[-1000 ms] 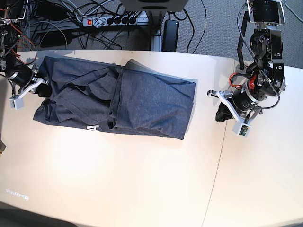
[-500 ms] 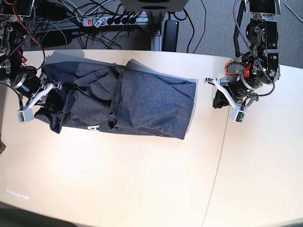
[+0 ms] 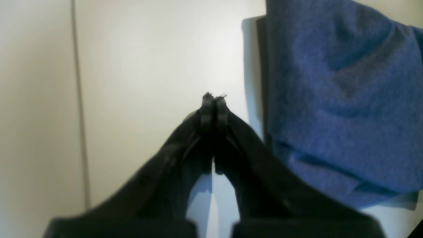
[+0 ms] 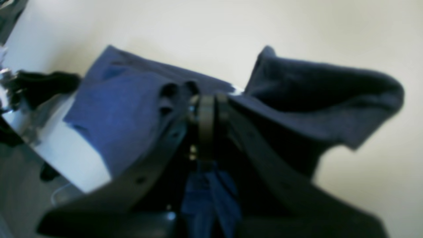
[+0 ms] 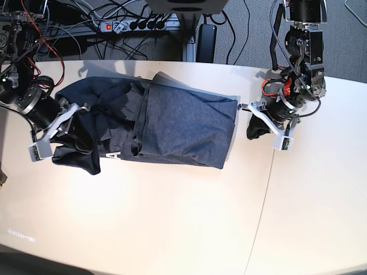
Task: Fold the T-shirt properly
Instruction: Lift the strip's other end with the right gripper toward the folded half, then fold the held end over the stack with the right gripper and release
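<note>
My right gripper should release the lifted end of the dark grey T-shirt on the flat folded part [image 5: 183, 148] near its front edge.
The dark grey T-shirt [image 5: 183, 126] lies partly folded across the table's back left, with a bit of white lettering [image 5: 113, 154] at its front edge. At the left of the base view my right gripper [image 5: 77, 117] is shut on the shirt's left end and holds it lifted and bunched above the table. The right wrist view shows that gripper [image 4: 206, 102] pinching the T-shirt [image 4: 132, 109], which drapes on both sides. My left gripper [image 5: 252, 130] is shut and empty, just off the shirt's right edge. In the left wrist view, the gripper [image 3: 214, 99] has the T-shirt [image 3: 337, 99] to its right.
A seam [image 5: 266, 189] runs front to back through the white table and shows as a line [image 3: 77, 99] in the left wrist view. Behind the table's back edge lie a power strip [image 5: 132, 24], a black box [image 5: 206, 37] and loose cables.
My right gripper has carried the shirt's left end rightward and toward the front, lifting and bunching it. My left arm has moved left toward the shirt's right edge, still shut.
</note>
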Robot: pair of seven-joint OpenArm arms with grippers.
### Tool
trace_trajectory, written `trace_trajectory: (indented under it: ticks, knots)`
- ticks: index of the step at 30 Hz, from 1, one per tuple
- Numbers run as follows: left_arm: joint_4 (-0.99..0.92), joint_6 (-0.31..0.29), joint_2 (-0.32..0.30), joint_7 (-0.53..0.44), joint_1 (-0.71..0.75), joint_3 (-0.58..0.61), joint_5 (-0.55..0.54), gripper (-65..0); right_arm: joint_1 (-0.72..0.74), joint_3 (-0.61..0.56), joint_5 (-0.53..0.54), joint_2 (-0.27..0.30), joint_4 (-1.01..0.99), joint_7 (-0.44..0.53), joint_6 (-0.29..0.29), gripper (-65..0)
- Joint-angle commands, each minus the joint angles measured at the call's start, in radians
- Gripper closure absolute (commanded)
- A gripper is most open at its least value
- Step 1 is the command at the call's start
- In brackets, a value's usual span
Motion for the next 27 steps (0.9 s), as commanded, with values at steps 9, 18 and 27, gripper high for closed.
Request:
trace_trajectory:
  ticks: [9, 18, 27]
  knots:
    - [-0.003, -0.010, 0.006, 0.048, 0.008, 0.137, 0.085, 0.0, 0.013, -0.089, -0.014, 0.011, 0.114, 0.052, 0.057, 0.0]
    - [-0.003, -0.009, 0.014, 0.045, 0.009, 0.264, 0.085, 0.0, 0.014, -0.209, -0.085, 0.011, 0.211, 0.095, 0.057, 0.0]
    - [-0.004, -0.009, 0.134, 0.045, 0.011, 0.277, 0.162, 0.0, 0.063, -0.399, -0.182, -0.029, 0.217, 0.106, 0.055, 0.0]
